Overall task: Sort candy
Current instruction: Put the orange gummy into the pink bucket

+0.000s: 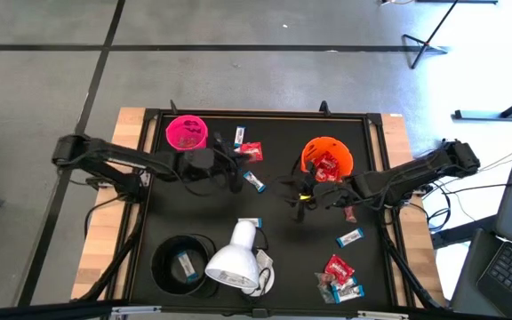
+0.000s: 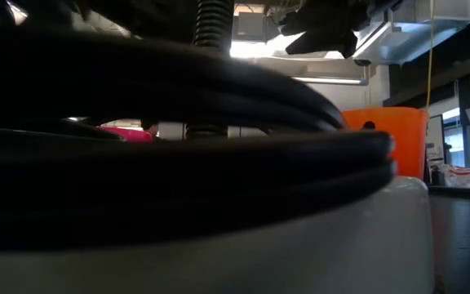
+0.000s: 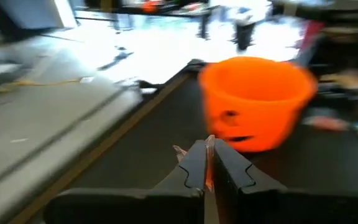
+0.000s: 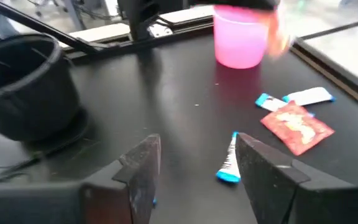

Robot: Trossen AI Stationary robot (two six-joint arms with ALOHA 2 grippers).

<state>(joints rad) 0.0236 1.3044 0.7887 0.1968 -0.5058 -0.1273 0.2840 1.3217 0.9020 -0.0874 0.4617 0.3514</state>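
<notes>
Next, my left gripper lets go of the small candy inside the pink cup (image 1: 188, 134) that is at the far corner of the mat.
My left gripper (image 1: 236, 172) is near the middle of the black mat, pointing level toward the orange cup (image 3: 253, 99), and is shut on a small pale-pinkish candy (image 3: 209, 155). My right gripper (image 4: 194, 163) is open in front of the orange cup (image 1: 327, 158), low over the mat. A slim white-and-blue bar (image 4: 229, 163) lies flat ahead of it, close to one finger, untouched. A red packet (image 4: 297, 126) and two more white-and-blue bars (image 4: 308, 96) lie beyond. More candy lies at the mat's near right (image 1: 340, 276). My left gripper pinches the small candy between its two fingers, and a bit of wrapper (image 3: 209, 144) sticks out past the fingertips. The fingers lie level, pointing toward the table's right. The fingers hide the rest of the piece.
The pink cup (image 1: 187, 132) stands at the far left, the black cup (image 1: 183, 260) at the near left with a bar inside. The white lamp head (image 1: 236, 258) lies beside it. Red packets fill the orange cup. The low view is mostly blocked by dark cable.
</notes>
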